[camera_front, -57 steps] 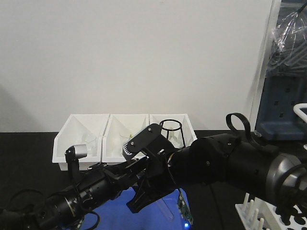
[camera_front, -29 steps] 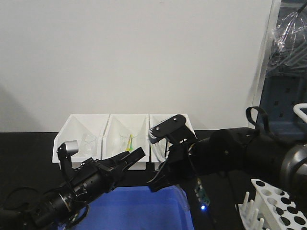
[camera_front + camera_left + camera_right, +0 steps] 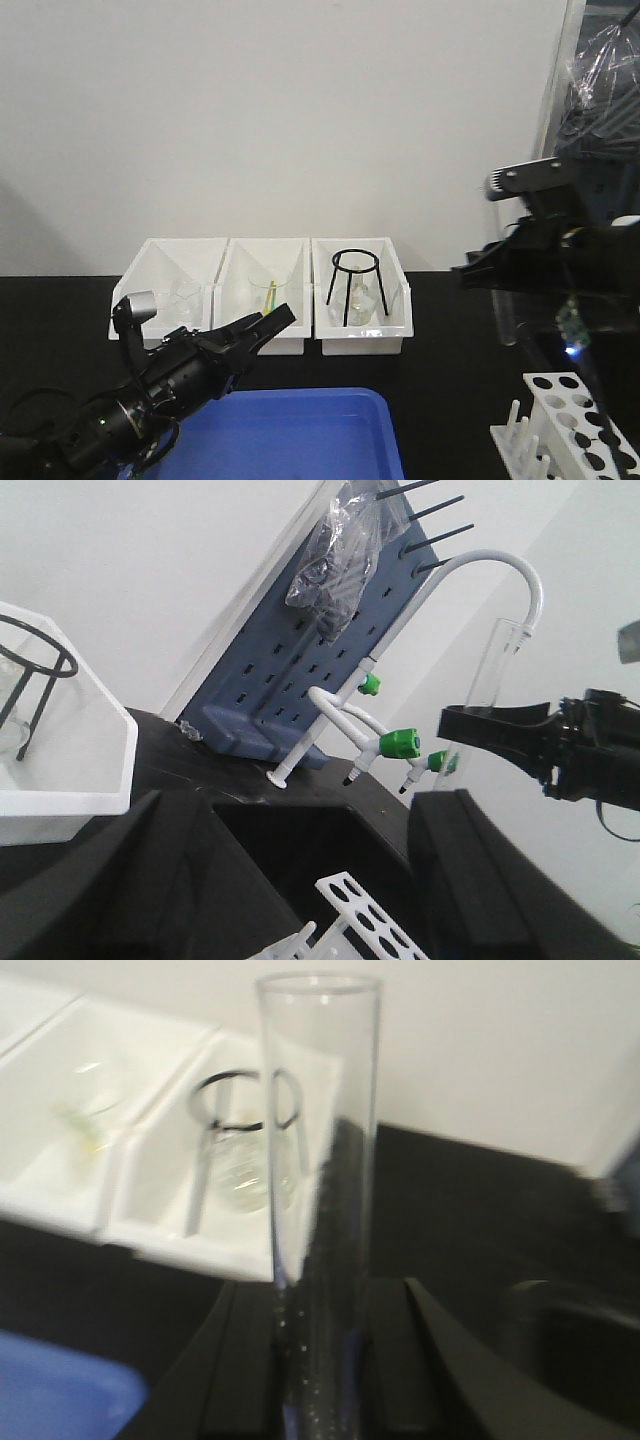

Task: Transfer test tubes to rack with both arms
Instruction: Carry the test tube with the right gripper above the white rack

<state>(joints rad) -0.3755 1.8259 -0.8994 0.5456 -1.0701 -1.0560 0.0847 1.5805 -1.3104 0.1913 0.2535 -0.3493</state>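
Note:
The clear glass test tube will go down in the white rack's row of holes [image 3: 578,437] beside the pegs, where I need to set it with my right gripper.
My right gripper [image 3: 492,275] is raised at the right and shut on a clear glass test tube [image 3: 508,320] that stands upright through its fingers, sticking out above and below. In the right wrist view the tube [image 3: 318,1160] stands between the black fingers [image 3: 248,1360] of the gripper [image 3: 318,1370]. The white rack [image 3: 560,430] with round holes and pegs stands below, at the bottom right; it also shows in the left wrist view [image 3: 365,920]. My left gripper [image 3: 268,322] is open and empty, low at the left, pointing right; its fingers [image 3: 150,880] frame that wrist view. That view also shows the right gripper [image 3: 480,725] with the tube [image 3: 492,670].
Three white bins [image 3: 165,262] stand at the back; the right one holds a black tripod stand [image 3: 355,285] and a flask. A blue tray [image 3: 290,440] lies in front. A blue pegboard [image 3: 300,660] and a white tap with green knobs [image 3: 400,745] stand at the right.
My right arm has swung from over the blue tray up and to the right with the tube, ending above the rack. My left gripper has drawn back a little to the left.

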